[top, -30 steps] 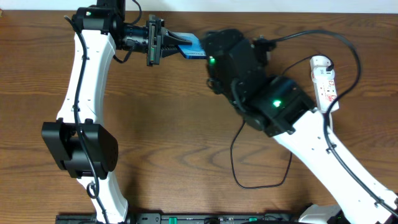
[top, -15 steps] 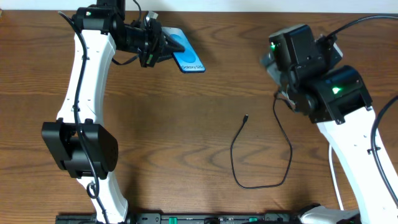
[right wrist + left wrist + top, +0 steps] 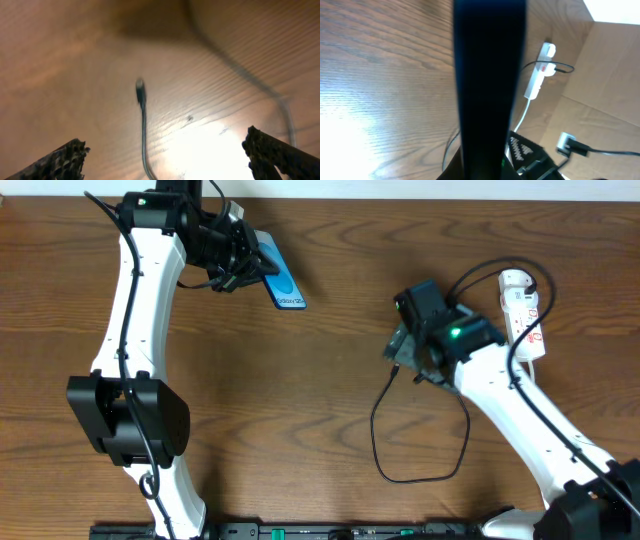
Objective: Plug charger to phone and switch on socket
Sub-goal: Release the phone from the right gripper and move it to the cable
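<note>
Next, I close my right gripper on the back end of the charger's plug (image 3: 395,370) (image 3: 142,101), where the black cable starts, so the plug's metal tip stays free.
The phone (image 3: 284,284), blue-screened, is held tilted above the table at the back left, and my left gripper (image 3: 258,264) is shut on the middle of its left side. In the left wrist view the phone (image 3: 490,75) is a dark bar filling the middle. The charger is a thin black cable looping on the wood (image 3: 421,477). Its small plug tip (image 3: 396,368) lies free just below my right gripper (image 3: 397,352). The right wrist view shows that tip (image 3: 140,92) lying between wide-open fingers (image 3: 60,162), untouched. The socket (image 3: 522,315) lies at the far right.
The charger cable arcs from the socket's far end (image 3: 530,280) under my right gripper. The socket's thick white cord (image 3: 522,117) trails toward the front. A cardboard wall (image 3: 615,75) stands beyond the table's right edge.
My right arm has left the phone, swung out to the right, then come back down over the plug tip, its jaws widening. The left gripper has shifted the phone slightly left.
</note>
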Available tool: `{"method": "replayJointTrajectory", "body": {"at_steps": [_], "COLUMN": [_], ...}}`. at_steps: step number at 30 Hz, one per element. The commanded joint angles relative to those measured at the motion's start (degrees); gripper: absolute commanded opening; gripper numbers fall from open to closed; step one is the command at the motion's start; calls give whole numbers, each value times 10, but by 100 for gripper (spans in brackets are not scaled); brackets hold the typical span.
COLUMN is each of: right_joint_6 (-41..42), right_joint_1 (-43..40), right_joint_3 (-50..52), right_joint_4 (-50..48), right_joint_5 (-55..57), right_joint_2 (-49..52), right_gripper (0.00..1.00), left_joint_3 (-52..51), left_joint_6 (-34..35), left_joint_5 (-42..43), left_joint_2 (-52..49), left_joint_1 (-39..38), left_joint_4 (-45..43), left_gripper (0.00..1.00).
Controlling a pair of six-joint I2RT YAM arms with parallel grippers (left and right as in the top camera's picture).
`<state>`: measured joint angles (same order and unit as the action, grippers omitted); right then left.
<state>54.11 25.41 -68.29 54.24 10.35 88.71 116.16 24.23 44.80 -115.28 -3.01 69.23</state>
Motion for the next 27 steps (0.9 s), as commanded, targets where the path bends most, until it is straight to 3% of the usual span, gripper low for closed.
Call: {"method": "replayJointTrajectory", "body": {"at_steps": [1, 4, 8, 14, 22, 27], "right_joint_6": [-82, -83, -83, -83, -70, -53], "right_joint_1": [-1, -1, -2, -2, -10, -14], "right_joint_3": [57, 81, 102, 104, 104, 104], "right_joint_4": [-70, -98, -119, -148, -159, -173], "right_joint_5": [-95, -99, -97, -118, -113, -113], "right_joint_2": [-4, -4, 0, 38, 65, 82], "right_gripper": [98, 95, 75, 72, 78, 74], "left_joint_3": [-6, -7, -7, -7, -7, -8], "left_joint_6": [-14, -16, -15, -15, -15, -15], "left_joint_5": [-8, -10, -9, -9, -9, -9], "left_joint_2": [21, 21, 21, 21, 21, 21], "left_joint_1": [0, 0, 0, 0, 0, 0], "left_joint_4": [5, 5, 5, 5, 6, 6], "left_gripper": [7, 7, 7, 7, 7, 7]}}
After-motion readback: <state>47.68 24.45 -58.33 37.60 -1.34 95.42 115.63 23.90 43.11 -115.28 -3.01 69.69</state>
